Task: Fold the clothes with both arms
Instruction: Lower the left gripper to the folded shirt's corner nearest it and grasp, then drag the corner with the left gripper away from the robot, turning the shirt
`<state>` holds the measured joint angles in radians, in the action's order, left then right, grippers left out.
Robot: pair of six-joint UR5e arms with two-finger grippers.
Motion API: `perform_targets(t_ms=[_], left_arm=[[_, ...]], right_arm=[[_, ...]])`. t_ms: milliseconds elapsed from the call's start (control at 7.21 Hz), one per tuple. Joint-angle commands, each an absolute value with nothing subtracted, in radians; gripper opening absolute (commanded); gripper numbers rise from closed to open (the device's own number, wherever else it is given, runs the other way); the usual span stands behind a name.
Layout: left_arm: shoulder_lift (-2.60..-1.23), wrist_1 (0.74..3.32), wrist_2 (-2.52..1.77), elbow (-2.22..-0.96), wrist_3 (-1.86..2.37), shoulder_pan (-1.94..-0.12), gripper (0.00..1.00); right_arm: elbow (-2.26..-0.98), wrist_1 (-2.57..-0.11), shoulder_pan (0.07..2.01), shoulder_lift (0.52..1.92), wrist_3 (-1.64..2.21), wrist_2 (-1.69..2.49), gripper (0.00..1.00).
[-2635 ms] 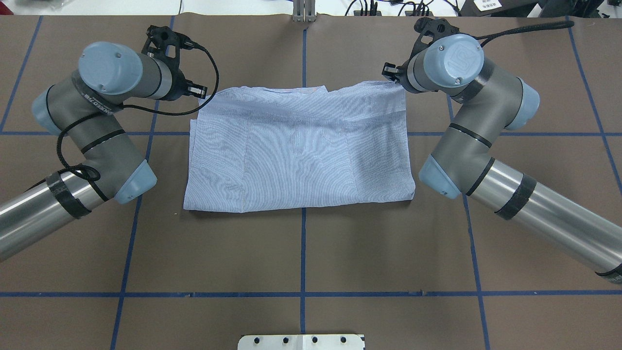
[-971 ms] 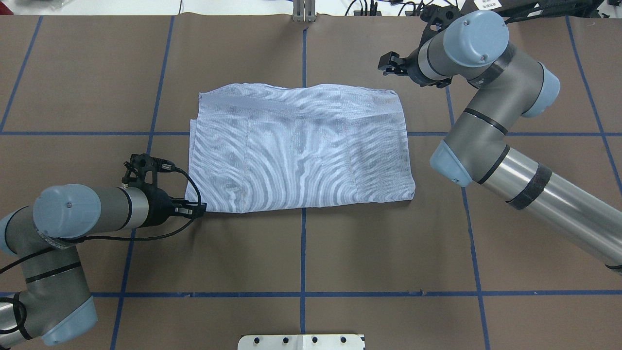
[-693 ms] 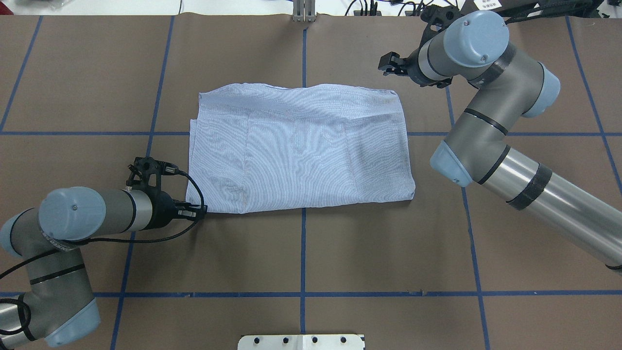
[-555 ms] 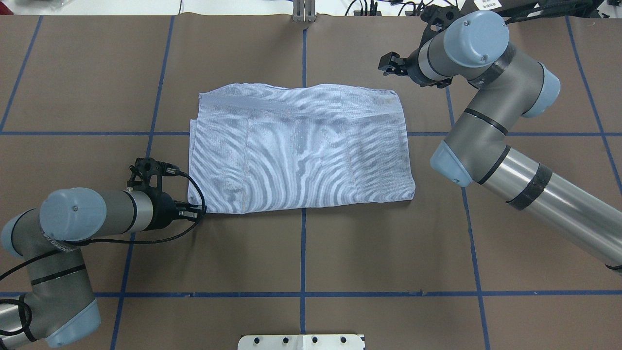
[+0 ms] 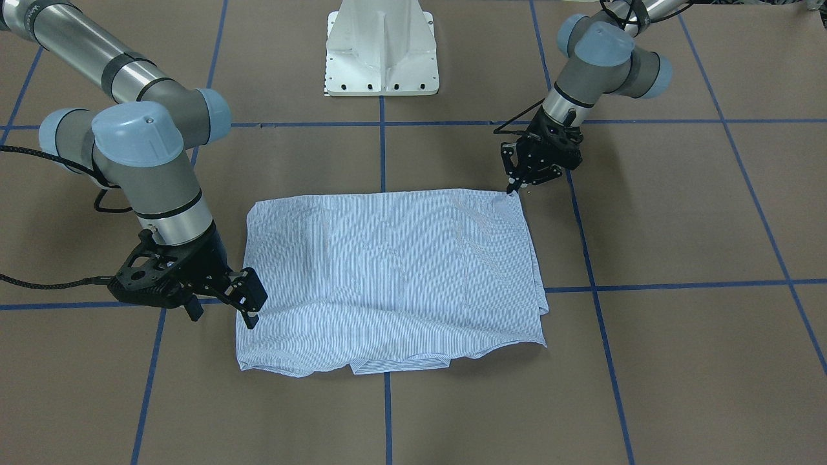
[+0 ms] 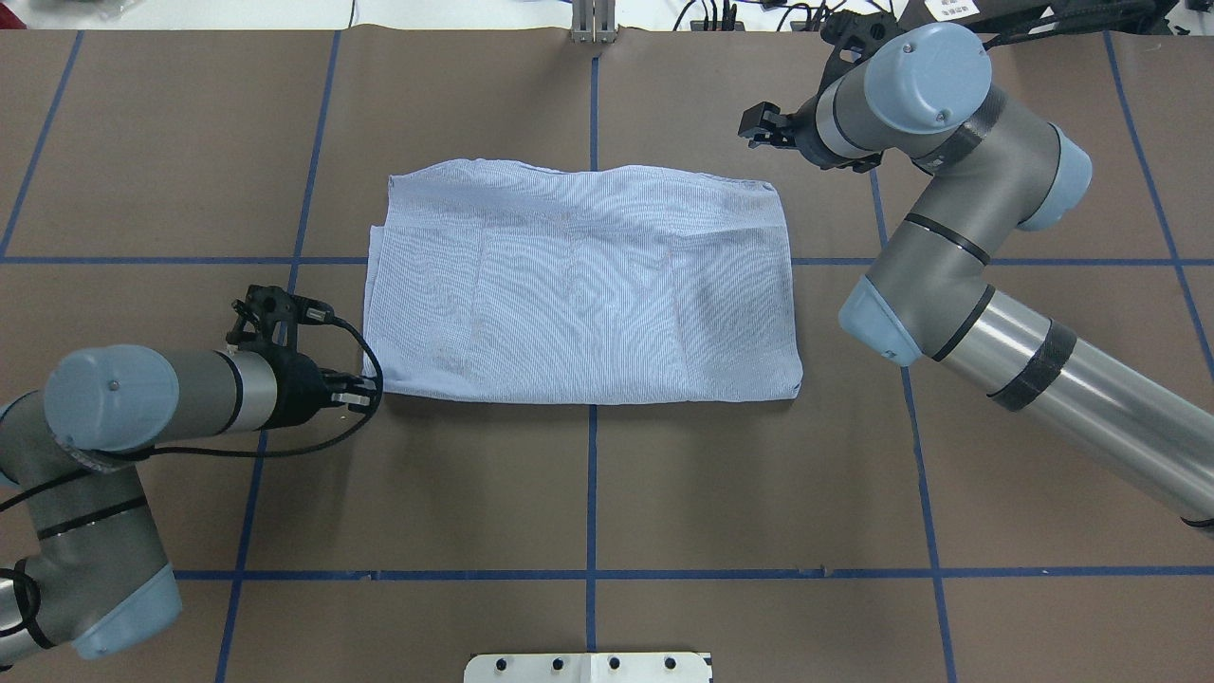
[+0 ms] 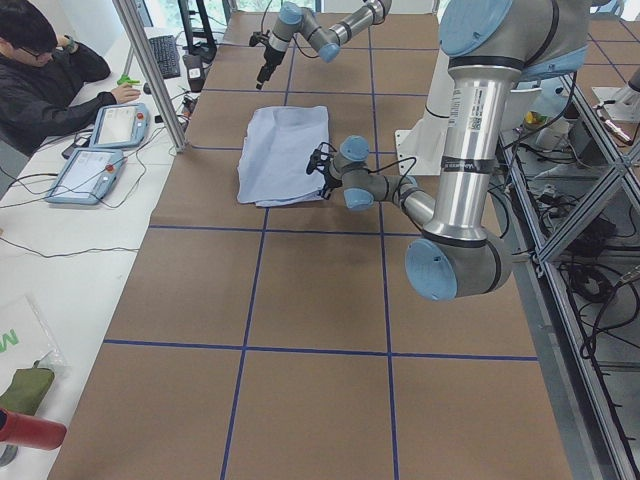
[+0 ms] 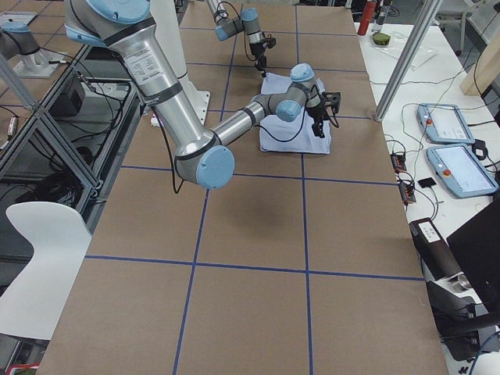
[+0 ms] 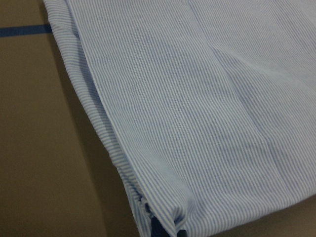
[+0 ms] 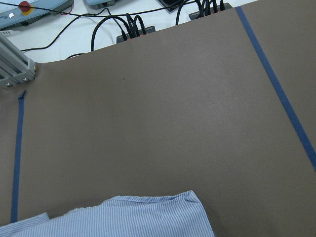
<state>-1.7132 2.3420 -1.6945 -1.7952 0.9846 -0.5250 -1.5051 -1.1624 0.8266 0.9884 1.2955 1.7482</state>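
I need to let go of the shirt's corner with my left gripper next to the slanted blue tape, far away from the white pedestal base (image 5: 604,443).
The striped shirt (image 6: 579,275) lies folded into a flat rectangle in the middle of the brown table; it also shows in the front view (image 5: 394,258). My left gripper (image 6: 365,391) sits low at the shirt's near left corner and is shut on that corner. The front view (image 5: 515,186) shows its tips at the cloth edge. The left wrist view shows the bunched corner (image 9: 163,212) right at the fingers. My right gripper (image 6: 756,128) is open and empty, just beyond the shirt's far right corner (image 10: 192,200); its spread fingers (image 5: 251,298) show in the front view.
The white pedestal base (image 5: 381,45) stands at the robot's side of the table. Blue tape lines (image 6: 592,493) cross the brown cover. An aluminium post (image 6: 593,24) and cables (image 10: 128,24) line the far edge. An operator (image 7: 40,80) sits by teach pendants (image 7: 100,150).
My left arm swung from the shirt's far left corner to its near left corner, closed there and pulled it slightly left and away. My right gripper let go of the far right corner and backed off.
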Motion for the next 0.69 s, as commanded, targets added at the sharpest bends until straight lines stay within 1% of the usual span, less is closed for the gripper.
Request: perform_targets(t_ms=[0, 139, 277, 555], left_arm=[[-1.732, 2.333, -1.695, -1.705, 0.837, -0.686, 0.00], [-1.814, 2.333, -1.695, -1.607, 0.783, -0.769, 0.00], [-1.935, 2.333, -1.695, -1.459, 0.738, -0.826, 0.00], [-2.154, 2.336, -1.692, -1.199, 0.732, -0.882, 0.00]], right_arm=[[-1.506, -1.161, 0.821, 0.988, 1.304, 1.747, 1.00], [-1.508, -1.161, 0.818, 0.988, 1.307, 1.747, 1.00], [-1.514, -1.161, 0.812, 0.988, 1.308, 1.747, 1.00], [-1.535, -1.163, 0.805, 0.988, 1.310, 1.744, 1.00]])
